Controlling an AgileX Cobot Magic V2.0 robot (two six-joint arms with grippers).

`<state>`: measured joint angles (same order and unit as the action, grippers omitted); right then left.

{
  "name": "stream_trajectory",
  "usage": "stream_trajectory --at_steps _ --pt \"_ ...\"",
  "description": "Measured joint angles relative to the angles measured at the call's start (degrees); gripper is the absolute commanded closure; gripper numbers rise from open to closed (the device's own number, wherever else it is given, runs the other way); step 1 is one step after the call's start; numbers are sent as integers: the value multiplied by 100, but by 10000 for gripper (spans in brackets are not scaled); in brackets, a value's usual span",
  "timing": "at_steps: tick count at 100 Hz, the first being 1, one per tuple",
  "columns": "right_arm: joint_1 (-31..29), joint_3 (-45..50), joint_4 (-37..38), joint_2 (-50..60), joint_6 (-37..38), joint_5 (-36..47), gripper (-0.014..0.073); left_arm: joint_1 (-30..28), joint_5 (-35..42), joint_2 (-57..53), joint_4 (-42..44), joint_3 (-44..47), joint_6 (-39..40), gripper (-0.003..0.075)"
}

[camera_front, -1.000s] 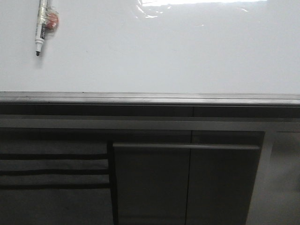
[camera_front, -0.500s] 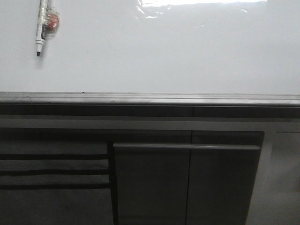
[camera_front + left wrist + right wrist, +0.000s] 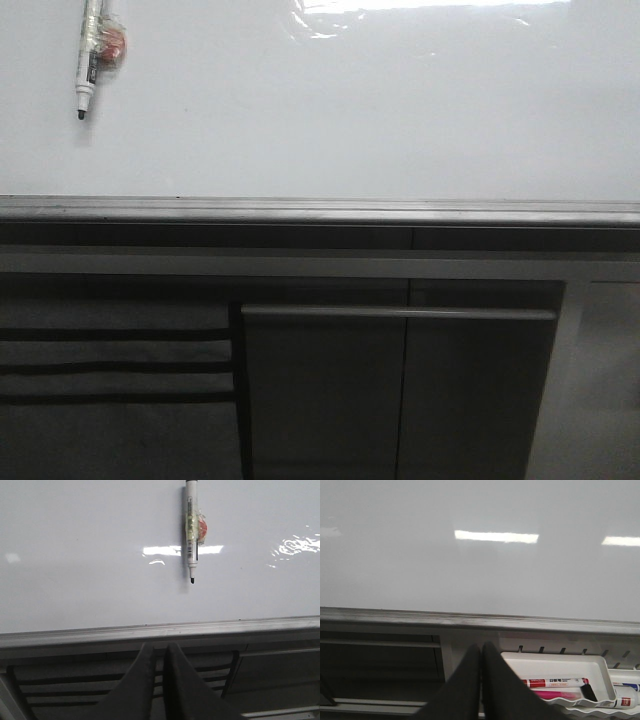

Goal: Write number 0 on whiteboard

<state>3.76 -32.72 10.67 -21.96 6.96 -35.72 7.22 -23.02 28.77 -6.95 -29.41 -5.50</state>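
The robot's left gripper will close on the lower body of the white marker [image 3: 87,70] [image 3: 192,553], just above the marker's black tip and below the red-and-clear blob.
The whiteboard [image 3: 350,110] is a glossy white board with a grey frame edge [image 3: 320,210]; it also shows in the left wrist view [image 3: 90,555] and the right wrist view [image 3: 470,565]. No number 0 shows on it. A white marker with a black tip [image 3: 88,60] is fixed to the board at the upper left, tip down, with a red-and-clear blob beside it; it also shows in the left wrist view [image 3: 191,530]. My left gripper [image 3: 160,649] is shut and empty, below the board's edge. My right gripper [image 3: 481,647] is shut and empty, below the board's edge.
Dark grey cabinet panels [image 3: 400,390] with a slotted vent [image 3: 110,365] lie below the board. A white tray [image 3: 560,667] holding a red marker [image 3: 555,682] and a pink item sits beside my right gripper.
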Motion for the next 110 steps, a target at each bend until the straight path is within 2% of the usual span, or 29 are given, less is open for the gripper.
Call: stream_trajectory --at_steps 10,17,41,64,110 --pt "0 0 0 0 0 0 330 0 233 209 -62 0 0 339" --pt "0 0 0 0 0 0 291 0 400 364 -134 0 0 285" --pt "0 0 -25 0 0 -143 293 26 773 1164 -516 -51 0 319" --pt "0 0 -60 0 0 -123 293 545 1251 2304 -427 -491 0 323" --pt "0 0 -70 0 -10 -120 293 872 1484 4922 -257 -2241 0 322"
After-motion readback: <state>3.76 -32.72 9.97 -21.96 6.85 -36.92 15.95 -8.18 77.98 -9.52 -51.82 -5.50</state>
